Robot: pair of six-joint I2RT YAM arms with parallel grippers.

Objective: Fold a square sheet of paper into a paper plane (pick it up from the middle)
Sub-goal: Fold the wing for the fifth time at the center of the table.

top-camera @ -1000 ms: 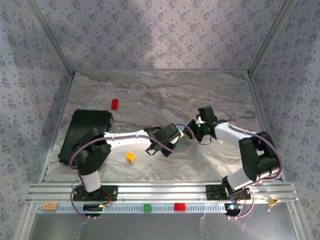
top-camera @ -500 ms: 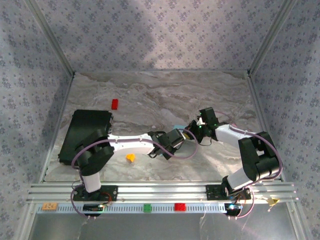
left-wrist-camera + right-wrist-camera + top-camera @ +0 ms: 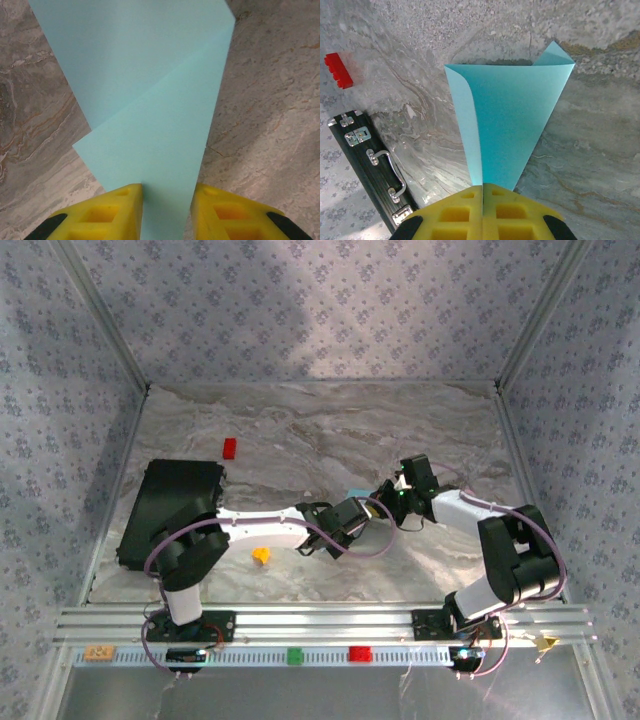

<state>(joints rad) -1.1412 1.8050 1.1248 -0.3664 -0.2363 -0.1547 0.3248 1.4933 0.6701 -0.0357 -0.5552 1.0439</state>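
The corner of the folded flap sticks out past the sheet's edge, so before my right gripper opens, my left gripper needs to pinch the layers together at the narrow end (image 3: 166, 215).
The square sheet of paper (image 3: 515, 120) is light blue and folded into a tapering shape with one edge curling up. My right gripper (image 3: 482, 186) is shut on its narrow end, and the sheet fans out away from the yellow fingers. In the left wrist view the paper (image 3: 150, 100) shows a diagonal fold and runs down through the gap of my left gripper (image 3: 167, 192), whose jaws stand apart on either side of it. From above, both grippers meet at mid-table, left (image 3: 362, 508) and right (image 3: 388, 492), with a sliver of paper (image 3: 356, 492) showing between them.
A black case (image 3: 170, 505) with metal latches (image 3: 370, 160) lies at the left. A red block (image 3: 230, 448) sits behind it and an orange block (image 3: 262, 556) lies under the left arm. Green (image 3: 295, 655) and red (image 3: 360, 653) blocks rest on the front rail.
The left arm has slid right toward the right gripper, and its jaws have widened. The right gripper has stayed shut on the paper, hardly moving.
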